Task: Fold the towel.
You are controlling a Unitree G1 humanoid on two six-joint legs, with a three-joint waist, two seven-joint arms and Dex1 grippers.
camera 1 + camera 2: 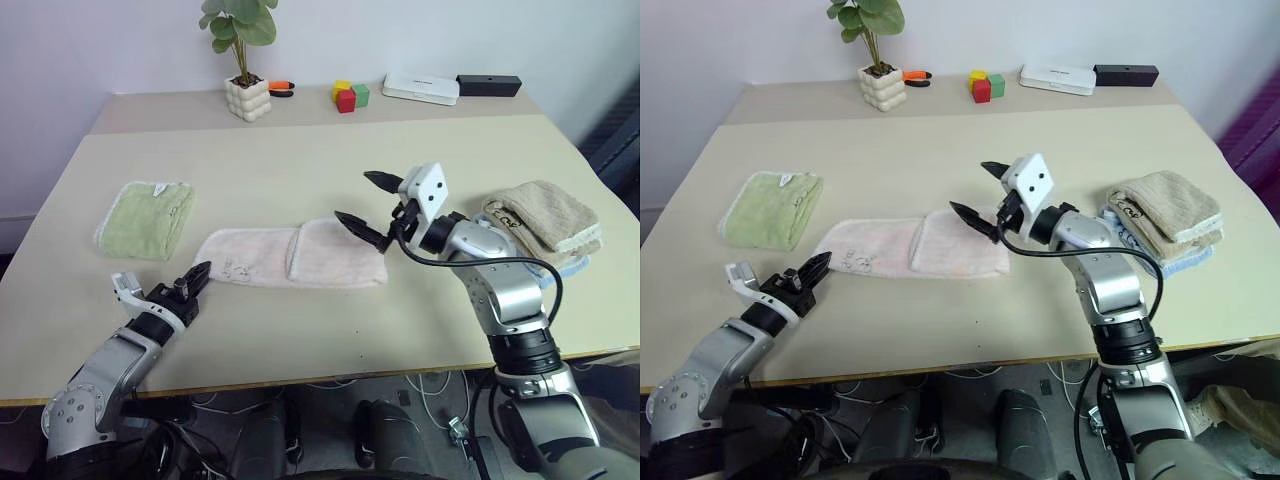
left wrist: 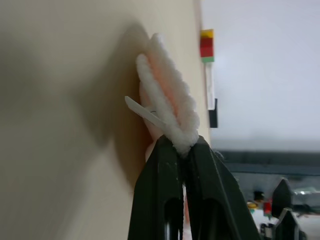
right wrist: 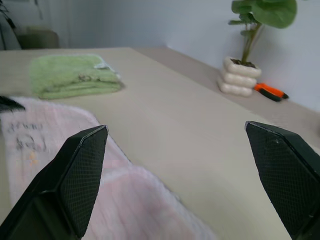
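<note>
I will release the pale pink towel's tagged edge from my left gripper on the folded end [image 1: 382, 260] under my right gripper.
The pale pink towel [image 1: 290, 258] lies flat in the middle of the table, its right part folded over onto itself. My left gripper [image 1: 200, 272] is at the towel's left edge. In the left wrist view its fingers [image 2: 165, 170] are shut on the fluffy edge of the towel [image 2: 167, 90], beside the small white tag [image 2: 142, 111]. My right gripper [image 1: 358, 198] hovers open just above the towel's folded right end, holding nothing. In the right wrist view its fingertips [image 3: 90, 150] stand wide apart over the pink cloth [image 3: 60, 130].
A folded green towel [image 1: 147, 217] lies left of the pink one. A beige towel stack [image 1: 545, 220] sits at the right edge. At the back stand a potted plant [image 1: 247, 97], coloured blocks [image 1: 349, 95], a white box [image 1: 421, 88] and a black box [image 1: 488, 85].
</note>
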